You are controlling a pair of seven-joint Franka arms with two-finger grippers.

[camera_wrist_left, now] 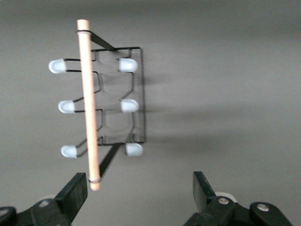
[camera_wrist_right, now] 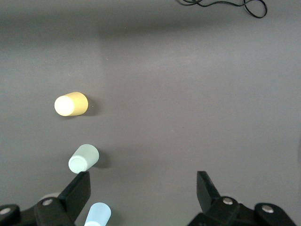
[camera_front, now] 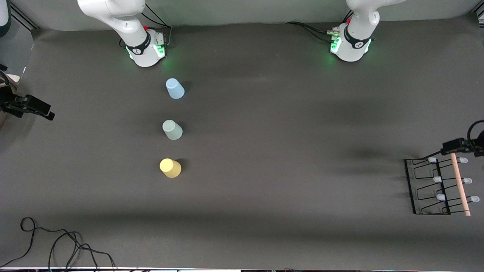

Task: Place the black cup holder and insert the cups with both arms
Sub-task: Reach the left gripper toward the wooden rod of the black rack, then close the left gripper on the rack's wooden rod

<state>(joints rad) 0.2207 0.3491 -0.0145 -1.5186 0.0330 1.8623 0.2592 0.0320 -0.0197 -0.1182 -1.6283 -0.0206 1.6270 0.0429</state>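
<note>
The wooden rod handle's middle [camera_front: 459, 178] [camera_wrist_left: 91, 123] is on the black cup holder. My left gripper goes there next and closes on it.
The black cup holder [camera_front: 429, 187] lies on the table at the left arm's end, its wooden rod handle [camera_front: 460, 183] and pale pegs showing. My left gripper [camera_front: 455, 146] hangs open and empty above the holder's end nearest the bases. In the left wrist view it [camera_wrist_left: 139, 183] is open over bare mat, with the holder [camera_wrist_left: 117, 103] just ahead and the rod's tip [camera_wrist_left: 95, 184] close to one finger. Three cups stand mouth down in a row toward the right arm's end: light blue [camera_front: 174, 88], pale green [camera_front: 172, 130], yellow [camera_front: 170, 168]. My right gripper [camera_front: 36, 107] is open, empty, high up at the right arm's end.
A loose black cable [camera_front: 56, 241] lies at the table's near corner at the right arm's end. The right wrist view shows the yellow cup [camera_wrist_right: 70, 104], the green cup [camera_wrist_right: 83, 158] and the blue cup [camera_wrist_right: 98, 215] below my right gripper [camera_wrist_right: 142, 181].
</note>
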